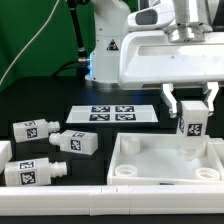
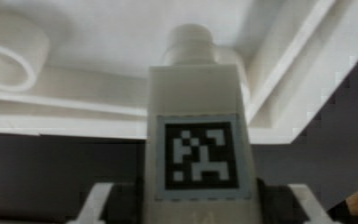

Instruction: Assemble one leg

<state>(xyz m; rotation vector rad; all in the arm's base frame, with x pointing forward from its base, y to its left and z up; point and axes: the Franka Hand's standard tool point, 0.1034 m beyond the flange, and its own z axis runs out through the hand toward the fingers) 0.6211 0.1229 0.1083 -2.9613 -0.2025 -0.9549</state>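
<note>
Next, the gripper releases the white leg, now held just above the panel's corner, upright in the panel's front corner socket [image 1: 208,173] nearest that leg.
My gripper [image 1: 191,108] is shut on a white leg [image 1: 191,124] with a black-and-white tag and holds it upright just above the near right corner of the large white tray-like panel [image 1: 150,165]. In the wrist view the leg [image 2: 197,130] fills the middle, its round peg end pointing toward the panel's corner, with my gripper [image 2: 197,205] clamped on its sides. A round corner socket of the panel [image 2: 12,62] shows beside it. Three other legs lie on the table at the exterior view's left: [image 1: 33,128], [image 1: 75,141], [image 1: 32,172].
The marker board [image 1: 115,114] lies flat behind the panel. The robot's white base [image 1: 105,40] stands at the back. A further white part [image 1: 3,150] shows at the left edge.
</note>
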